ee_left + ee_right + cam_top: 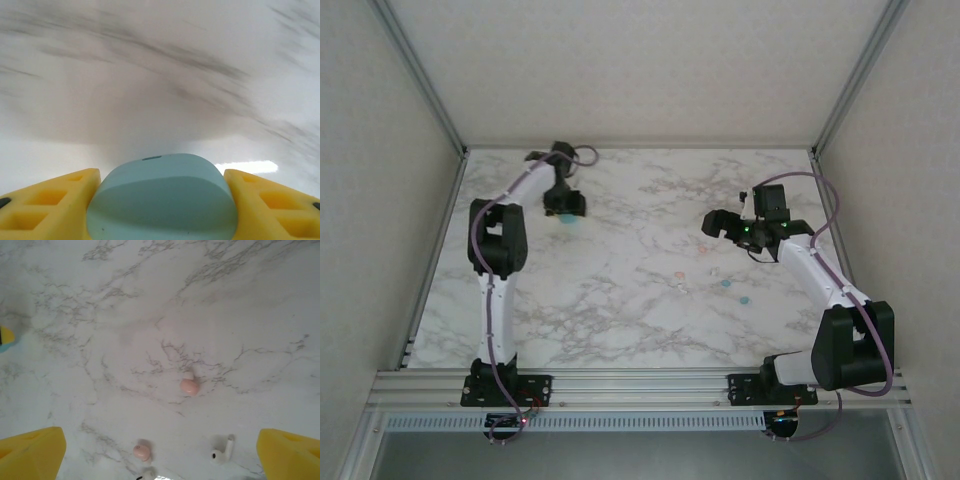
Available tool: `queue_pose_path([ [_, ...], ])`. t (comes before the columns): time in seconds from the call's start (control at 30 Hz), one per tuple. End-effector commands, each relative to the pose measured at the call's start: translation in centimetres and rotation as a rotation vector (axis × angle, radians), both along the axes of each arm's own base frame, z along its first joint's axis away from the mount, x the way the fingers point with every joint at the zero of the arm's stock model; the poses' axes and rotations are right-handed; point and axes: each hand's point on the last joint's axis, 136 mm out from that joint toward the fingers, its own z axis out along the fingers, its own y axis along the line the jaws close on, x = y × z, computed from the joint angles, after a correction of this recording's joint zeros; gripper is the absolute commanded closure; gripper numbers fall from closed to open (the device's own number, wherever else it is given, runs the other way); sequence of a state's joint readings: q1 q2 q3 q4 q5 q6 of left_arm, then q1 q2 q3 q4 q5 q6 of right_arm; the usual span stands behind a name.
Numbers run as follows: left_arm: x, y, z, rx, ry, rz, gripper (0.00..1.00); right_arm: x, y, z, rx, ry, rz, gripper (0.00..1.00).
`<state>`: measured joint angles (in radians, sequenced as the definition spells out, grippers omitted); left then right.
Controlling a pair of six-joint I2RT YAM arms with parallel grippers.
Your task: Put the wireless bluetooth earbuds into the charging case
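Observation:
My left gripper has the teal charging case. It will set the case down on the bare marble (636, 264) in the middle of the table beside the pink and white earbuds.
A pale teal pebble-shaped charging case (162, 207) sits between my left gripper's (161, 175) yellow fingers (55, 200), which press against both of its sides. From above, that gripper (565, 205) stands at the back left of the marble table with the teal case (566, 218) under it. Several earbuds lie loose right of centre: pink ones (189, 385) (141, 451) and a white stemmed one (221, 453). From above I also see teal earbuds (725, 283) (744, 297). My right gripper (161, 452) hangs open above the earbuds, holding nothing.
The marble table (620, 300) is walled by a metal frame (435, 100) at the back and sides. A rail (640, 385) with both arm bases runs along the near edge. Bare marble lies between the two arms.

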<state>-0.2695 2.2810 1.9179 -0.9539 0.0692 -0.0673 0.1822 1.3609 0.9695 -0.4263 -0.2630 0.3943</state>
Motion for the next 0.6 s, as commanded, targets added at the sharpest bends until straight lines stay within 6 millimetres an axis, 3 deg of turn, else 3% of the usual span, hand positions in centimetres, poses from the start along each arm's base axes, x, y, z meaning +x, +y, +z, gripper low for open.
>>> queue_pose_path([
  [0.0,-2.4,-3.5,2.1,-0.019,-0.026,-0.093,0.5,0.2,-1.5,0.7,-0.059,-0.058,-0.08,0.01],
  [0.23,-7.4,-10.0,2.5,0.001,-0.055,-0.229,0.5,-0.1,-4.7,2.5,-0.125,-0.146,-0.249,0.01],
  [0.4,-10.7,-14.1,1.5,-0.013,-0.057,-0.285,0.5,-0.2,-4.3,3.2,-0.123,-0.206,-0.199,0.04],
  [0.57,-13.1,-16.8,0.7,0.007,-0.054,-0.339,0.5,-0.4,-3.6,3.1,-0.115,-0.252,-0.134,0.1],
])
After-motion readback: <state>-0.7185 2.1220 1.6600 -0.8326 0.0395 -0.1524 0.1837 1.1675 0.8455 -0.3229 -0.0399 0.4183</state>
